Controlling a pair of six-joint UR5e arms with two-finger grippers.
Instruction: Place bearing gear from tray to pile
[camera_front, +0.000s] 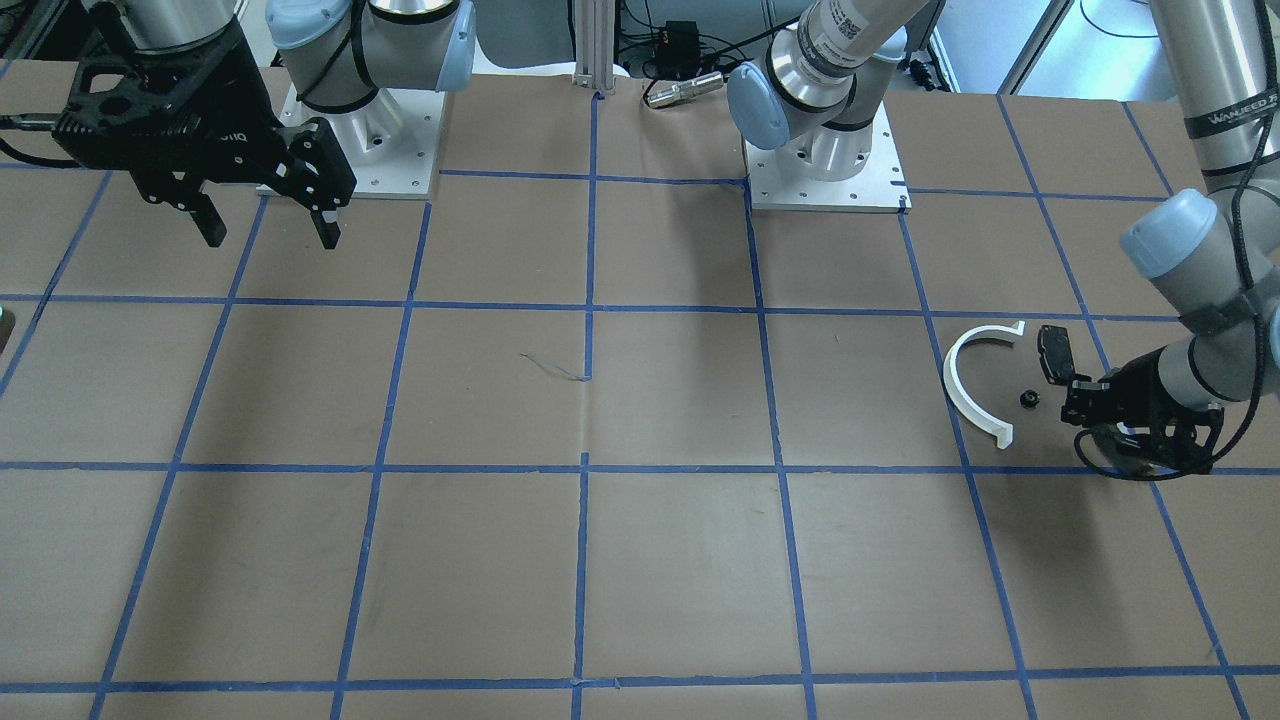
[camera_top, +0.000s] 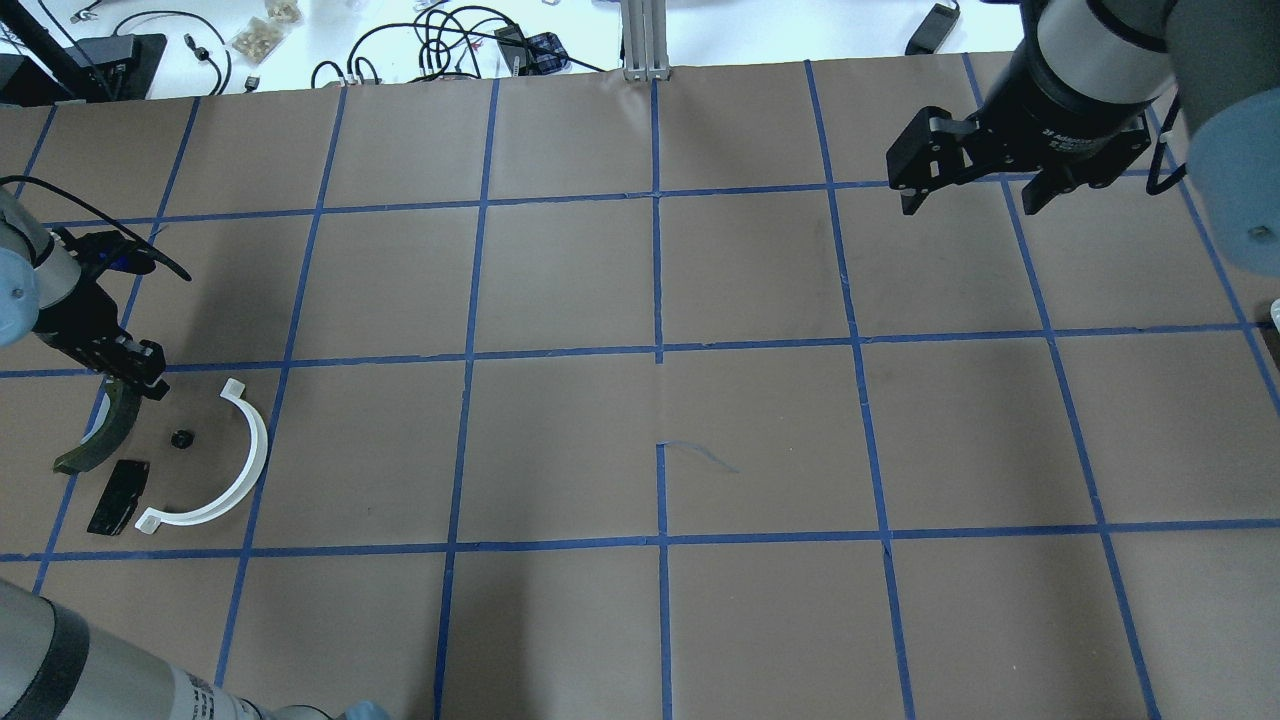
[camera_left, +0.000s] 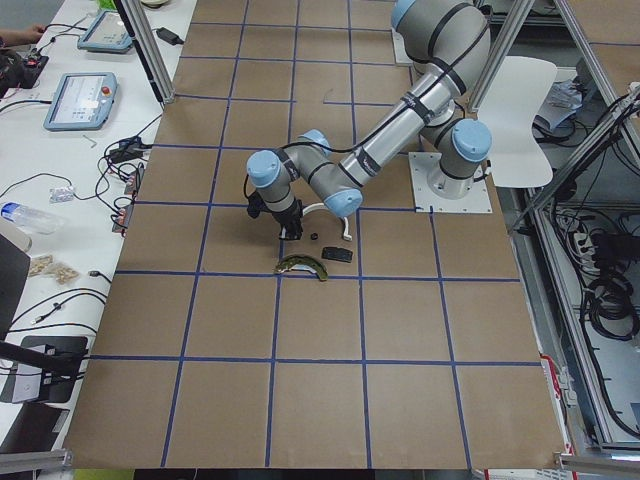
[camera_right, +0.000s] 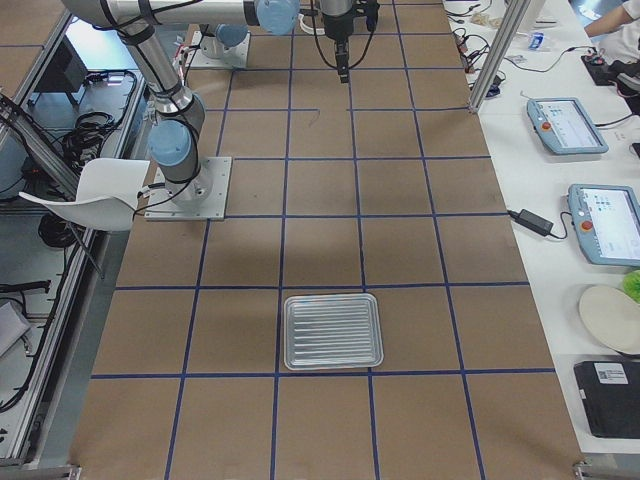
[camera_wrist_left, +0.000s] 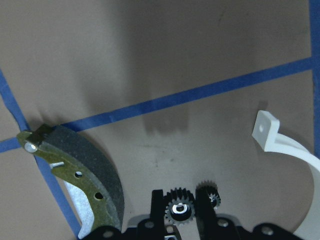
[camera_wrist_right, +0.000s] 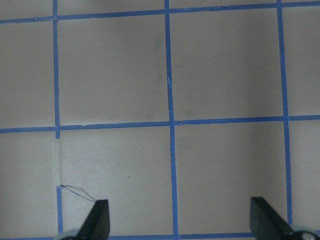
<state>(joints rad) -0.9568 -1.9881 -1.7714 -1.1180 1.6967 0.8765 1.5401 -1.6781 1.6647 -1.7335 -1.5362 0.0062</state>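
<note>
I will use my left gripper to place the bearing gear beside the other black gear, on its olive shoe side (camera_front: 1046, 396) (camera_wrist_left: 183, 196).
In the left wrist view my left gripper (camera_wrist_left: 180, 199) is shut on the bearing gear (camera_wrist_left: 180, 210), a small black toothed wheel with a silvery centre. It hangs low over the pile. The pile holds a dark olive curved shoe (camera_wrist_left: 80, 172), a white half-ring (camera_top: 240, 470), a flat black pad (camera_top: 118, 497) and a second small black gear (camera_top: 181, 438) lying on the paper. The ribbed metal tray (camera_right: 333, 330) shows only in the exterior right view, far from both arms. My right gripper (camera_top: 975, 185) hovers open at the far right, holding nothing.
Brown paper with a blue tape grid (camera_top: 657, 350) covers the table. Cables and small items (camera_top: 450, 40) lie beyond its far edge. Both arm bases (camera_front: 825, 165) stand at the robot's side of the table.
</note>
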